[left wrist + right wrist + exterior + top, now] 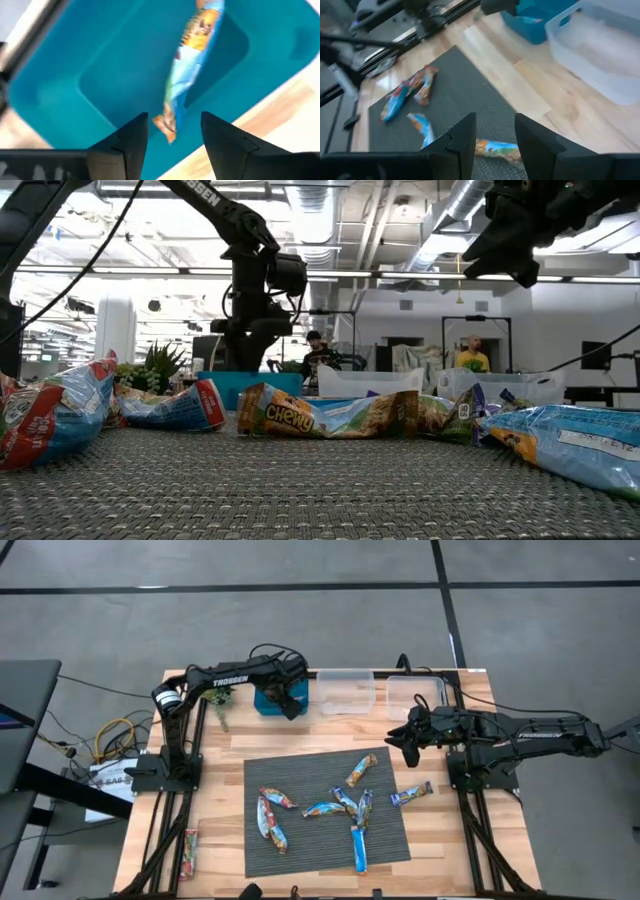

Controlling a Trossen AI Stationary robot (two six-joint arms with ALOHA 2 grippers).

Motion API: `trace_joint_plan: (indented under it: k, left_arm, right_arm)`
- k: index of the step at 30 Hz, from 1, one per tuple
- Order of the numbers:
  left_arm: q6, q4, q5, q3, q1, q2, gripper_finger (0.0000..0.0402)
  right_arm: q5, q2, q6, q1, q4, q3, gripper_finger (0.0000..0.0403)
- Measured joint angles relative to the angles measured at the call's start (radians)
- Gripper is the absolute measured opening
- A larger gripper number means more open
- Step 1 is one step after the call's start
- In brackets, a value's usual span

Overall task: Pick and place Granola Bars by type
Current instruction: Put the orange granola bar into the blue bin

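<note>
Next, my right gripper grips the far half of the granola bar (365,766) (505,150) that lies by itself on the dark mat, closest to the clear bins.
My left gripper (290,703) (174,135) hangs open over the teal bin (266,700) (100,75) at the table's far side. A blue-and-orange bar (192,65) shows below its fingers inside the bin's outline, touching neither finger; I cannot tell if it rests on the bin's floor. Several more granola bars (325,808) lie flat on the dark mat (310,845). One bar (411,795) lies at the mat's right edge. My right gripper (405,738) (494,137) is open and holds nothing, above the wood between the mat and the clear bins.
Two clear bins (345,690) (415,695) stand to the right of the teal one along the far edge. A reddish bar (190,850) lies on the wood left of the mat. A small plant (220,710) stands left of the teal bin. People show in the room behind.
</note>
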Motion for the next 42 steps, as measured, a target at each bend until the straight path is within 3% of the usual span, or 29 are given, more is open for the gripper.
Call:
trace_joint_plan:
  k: [3,7,12,18,22,32,42]
  left_arm:
    - [0.003,0.000,0.063,0.000,-0.033,-0.021,0.0171]
    - [0.036,0.028,0.115,0.000,-0.101,-0.088,0.0149]
    - [0.068,0.162,0.089,0.001,-0.178,-0.237,0.0125]
    - [0.027,0.233,0.088,0.001,-0.240,-0.420,0.0113]
    - [-0.019,0.271,0.024,0.001,-0.295,-0.502,0.0112]
    - [-0.042,0.368,-0.081,-0.055,-0.442,-0.531,0.0112]
    - [-0.102,0.410,-0.085,-0.125,-0.470,-0.530,0.0112]
  right_arm:
    - [-0.058,0.008,-0.050,0.009,0.000,0.000,0.0126]
    - [-0.061,0.083,-0.129,0.046,-0.079,0.026,0.0126]
    - [-0.035,0.231,-0.252,0.084,-0.197,0.096,0.0126]
    - [0.018,0.386,-0.399,0.113,-0.172,0.127,0.0126]
    - [0.026,0.492,-0.500,0.114,-0.139,0.128,0.0126]
    - [0.025,0.730,-0.703,0.114,-0.069,0.189,0.0126]
    - [0.024,0.925,-0.781,0.114,-0.105,0.290,0.0126]
